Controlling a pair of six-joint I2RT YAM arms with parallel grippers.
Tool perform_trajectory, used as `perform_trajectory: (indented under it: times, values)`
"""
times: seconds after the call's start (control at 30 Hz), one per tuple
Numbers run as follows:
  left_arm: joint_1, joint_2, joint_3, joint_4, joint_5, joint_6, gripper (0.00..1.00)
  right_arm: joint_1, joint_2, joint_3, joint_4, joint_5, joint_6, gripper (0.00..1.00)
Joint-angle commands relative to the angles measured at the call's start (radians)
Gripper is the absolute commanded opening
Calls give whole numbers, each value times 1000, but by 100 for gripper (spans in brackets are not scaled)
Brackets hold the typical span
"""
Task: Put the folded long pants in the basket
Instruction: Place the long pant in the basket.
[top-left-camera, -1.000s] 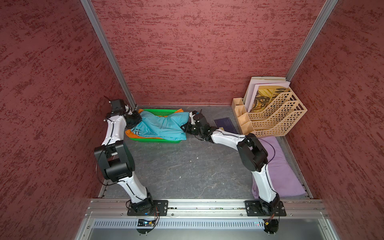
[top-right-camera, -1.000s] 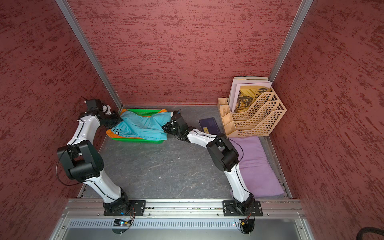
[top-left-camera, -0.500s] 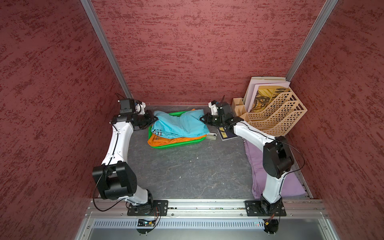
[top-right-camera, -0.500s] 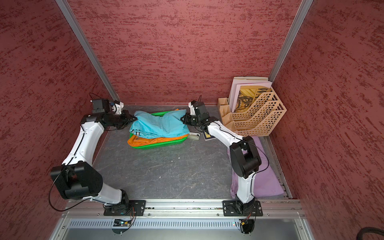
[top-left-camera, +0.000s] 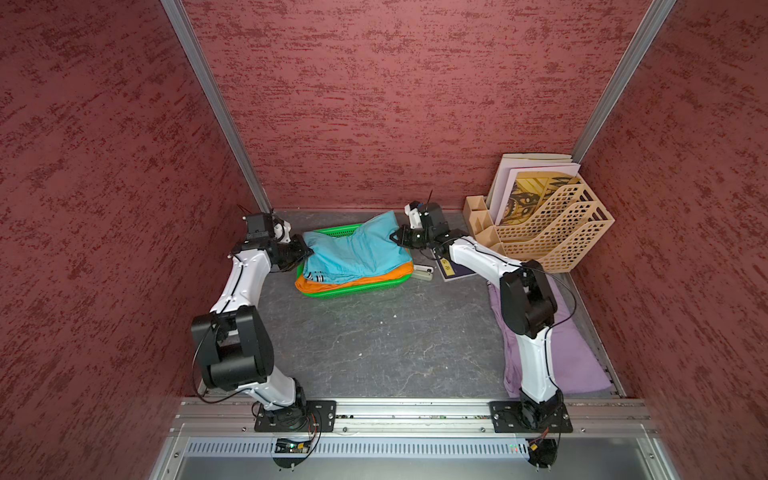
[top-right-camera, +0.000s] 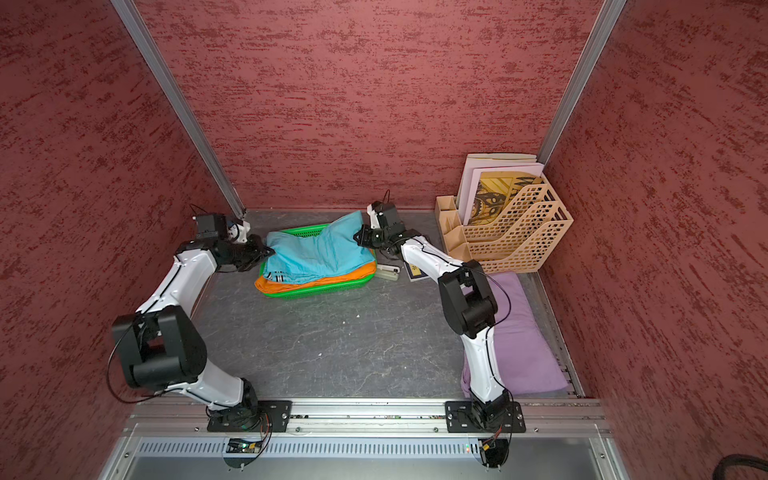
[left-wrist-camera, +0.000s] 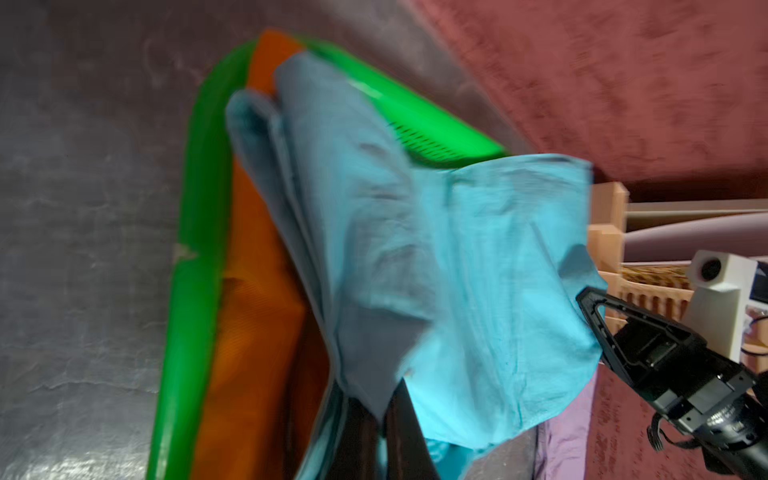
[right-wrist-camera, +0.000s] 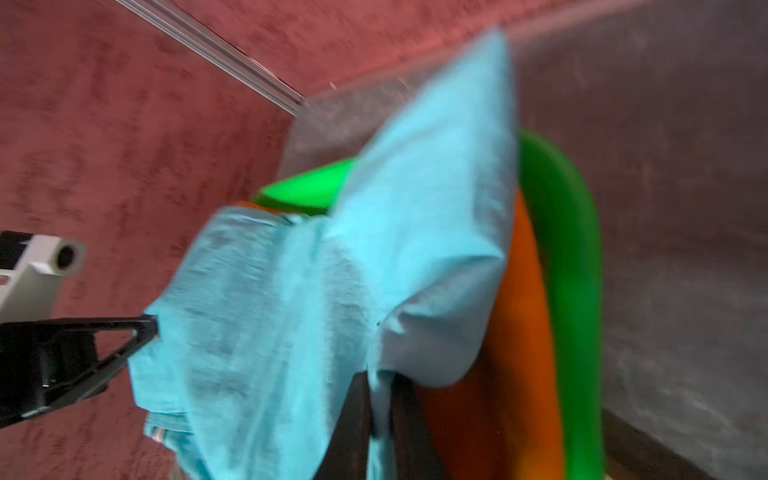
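I should use my left gripper to lay the teal long pants on top of the orange long pants (left-wrist-camera: 392, 328) in the green basket and let go of them there.
The green basket (top-left-camera: 332, 293) (top-right-camera: 299, 293) sits at the back of the table, left of centre. Folded orange long pants (top-left-camera: 390, 274) (left-wrist-camera: 257, 291) lie in it. Teal long pants (top-left-camera: 353, 253) (top-right-camera: 316, 253) are stretched over them, and their far right corner is raised above the rim. My left gripper (top-left-camera: 306, 251) (left-wrist-camera: 384, 415) is shut on the teal cloth at the left end. At the right end, my right gripper (top-left-camera: 392, 237) (right-wrist-camera: 380, 395) is shut on that same cloth. Lilac long pants (top-left-camera: 577, 357) (top-right-camera: 523, 345) lie flat by the right wall, partly under the right arm.
A beige lattice file rack (top-left-camera: 552, 232) with papers stands at the back right, and a small wooden organiser (top-left-camera: 478, 216) stands beside it. A dark blue booklet (top-left-camera: 453, 270) and a small white object (top-left-camera: 424, 272) lie just right of the basket. Red walls close in three sides.
Over the last second the basket with the pants has shifted to the right and turned. Both grippers moved right with the teal pants. The right end now sits higher.
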Motion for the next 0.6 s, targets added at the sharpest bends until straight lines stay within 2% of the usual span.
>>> perform_trajectory:
  times: [0.0,0.2,0.27,0.4,0.57]
  values:
    - [0,20,16,-43,-88,19,0,-5,-18,-41,24,4,9,0]
    - [9,22,58,-140,-143,16,0,-9,-64,-78,20,8,13,0]
    - [23,15,72,-152,-117,10,0,-13,-86,-74,22,-8,28,0]
    - [86,9,90,-136,38,-38,0,-12,-139,-63,14,-23,69,0]
    - [118,65,151,-220,54,-10,0,-12,-199,-55,-52,-28,145,0]
